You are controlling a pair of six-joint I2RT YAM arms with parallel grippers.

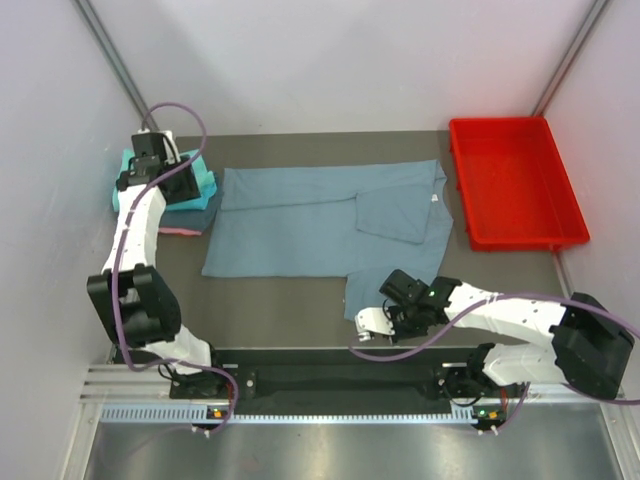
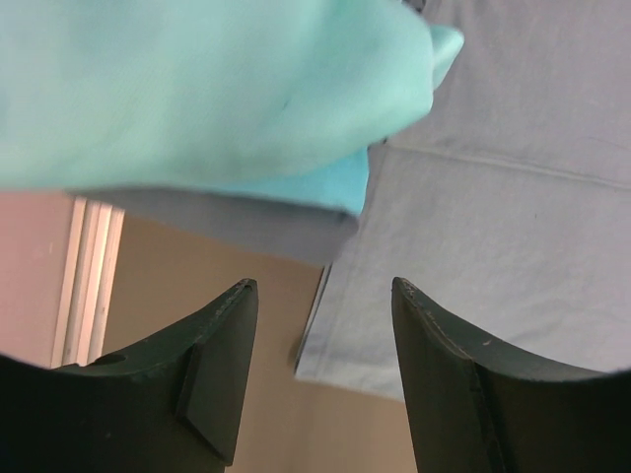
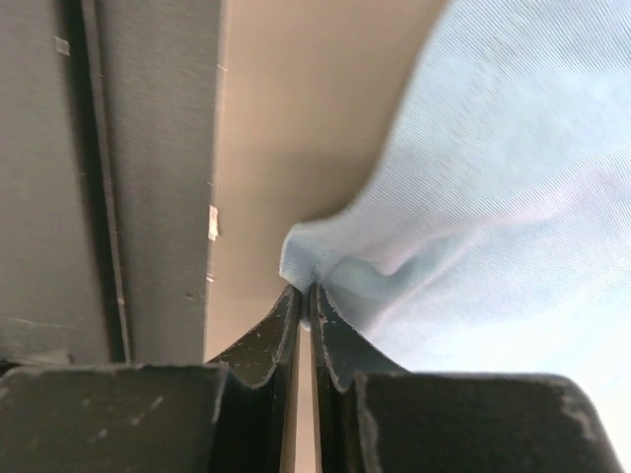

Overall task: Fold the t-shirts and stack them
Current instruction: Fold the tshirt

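My left gripper is going next to the grey-blue t-shirt's near hem corner (image 1: pixel 206 274) (image 2: pixel 302 374), at the end beside the folded stack, and will close there.
A dusty grey-blue t-shirt (image 1: pixel 300 220) lies spread across the middle of the table, with one sleeve folded in over its chest. My right gripper (image 1: pixel 372 322) is at the shirt's near corner. In the right wrist view it (image 3: pixel 306 292) is shut on a pinch of the pale blue cloth (image 3: pixel 493 197). A stack of folded t-shirts (image 1: pixel 200 180), teal on top, sits at the far left. My left gripper (image 1: pixel 172 185) hovers over that stack. The left wrist view shows this gripper (image 2: pixel 323 288) open, with the teal t-shirt (image 2: pixel 197 89) above it and the grey-blue t-shirt (image 2: pixel 493 197) to its right.
A red plastic tray (image 1: pixel 512 180) stands at the far right, just beyond the shirt's collar. Grey walls close in the table on three sides. A black rail (image 1: pixel 330 375) runs along the near edge between the arm bases.
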